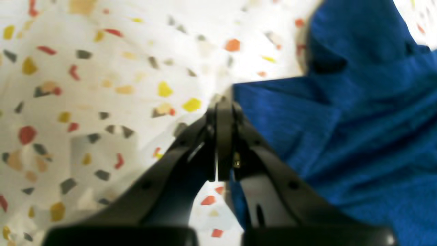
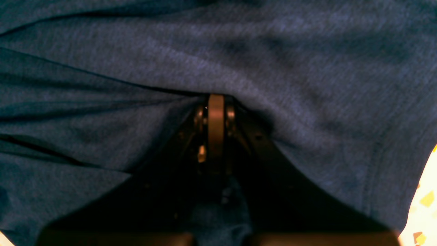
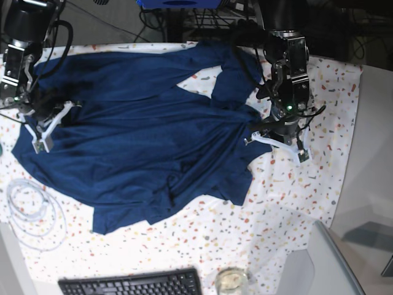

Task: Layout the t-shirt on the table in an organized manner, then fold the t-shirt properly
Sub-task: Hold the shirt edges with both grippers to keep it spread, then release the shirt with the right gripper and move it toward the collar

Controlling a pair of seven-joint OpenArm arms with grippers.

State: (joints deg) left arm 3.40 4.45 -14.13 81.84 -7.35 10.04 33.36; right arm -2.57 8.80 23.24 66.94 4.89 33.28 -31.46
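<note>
A folded flap bunches the t-shirt at my left fingers; they should open, take the t-shirt's edge [image 1: 244,91] close by and pull that side flat.
The navy t-shirt [image 3: 141,129] lies spread and wrinkled over the speckled table [image 3: 288,190], its folds bunching toward both arms. At the shirt's left side, my right gripper [image 3: 54,109] is shut on the cloth. In the right wrist view the creases run into its closed tips [image 2: 215,99], and the t-shirt [image 2: 307,68] fills the frame. My left gripper [image 3: 256,130] is at the shirt's right edge. Its jaws [image 1: 223,102] are shut next to a corner of the t-shirt [image 1: 341,136], with the table [image 1: 102,85] cloth puckered beside it.
A coiled white cable [image 3: 29,209] lies at the table's left front. A black keyboard [image 3: 132,284] and a small glass [image 3: 232,280] sit at the front edge. Bare grey surface [image 3: 371,184] borders the right side, with a grey panel [image 3: 334,264] at front right.
</note>
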